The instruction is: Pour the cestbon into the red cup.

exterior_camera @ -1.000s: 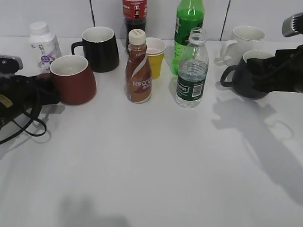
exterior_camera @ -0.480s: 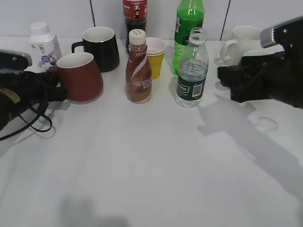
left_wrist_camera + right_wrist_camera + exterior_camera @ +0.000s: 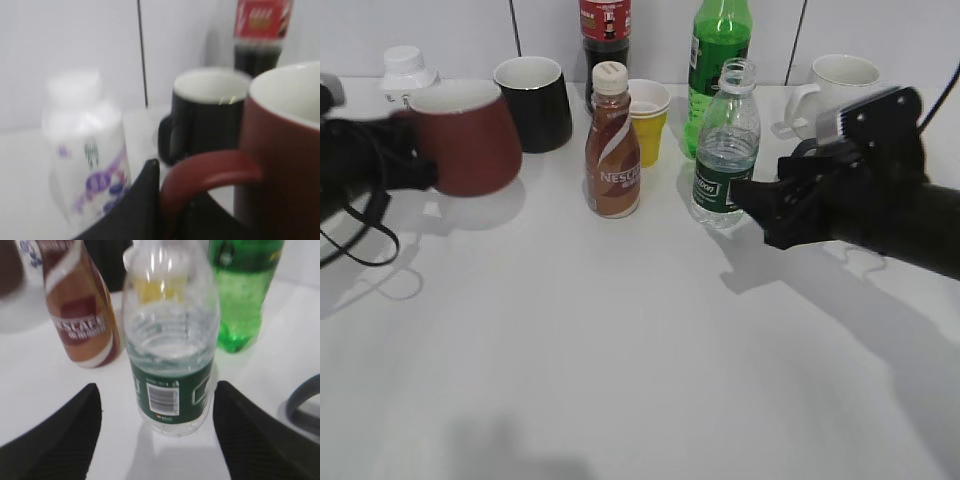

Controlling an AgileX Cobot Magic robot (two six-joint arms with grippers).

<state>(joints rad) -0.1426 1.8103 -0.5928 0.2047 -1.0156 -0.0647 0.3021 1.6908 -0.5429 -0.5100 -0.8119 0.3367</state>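
Observation:
I will next close my right gripper around the dark green label [image 3: 722, 188] [image 3: 172, 396] on the lower half of the cestbon.
The cestbon [image 3: 725, 150], a small clear uncapped bottle with a dark green label, stands on the white table; it also shows in the right wrist view [image 3: 170, 347]. My right gripper [image 3: 752, 205] is open just to its right, its fingers [image 3: 157, 440] wide apart and short of the bottle. My left gripper [image 3: 405, 165] is shut on the handle [image 3: 200, 175] of the red cup [image 3: 465, 140], held lifted above the table at the left. The cup's white inside [image 3: 295, 92] shows.
A brown Nescafe bottle [image 3: 612, 145], small yellow cup [image 3: 648, 120], tall green bottle [image 3: 718, 60], black mug [image 3: 532, 102], cola bottle [image 3: 605, 30] and white pill bottle [image 3: 408, 68] stand along the back. A white mug [image 3: 840, 80] sits at the right.
My left gripper has lifted the red cup off the table. My right arm has moved left and down, its open fingers closing in on the cestbon.

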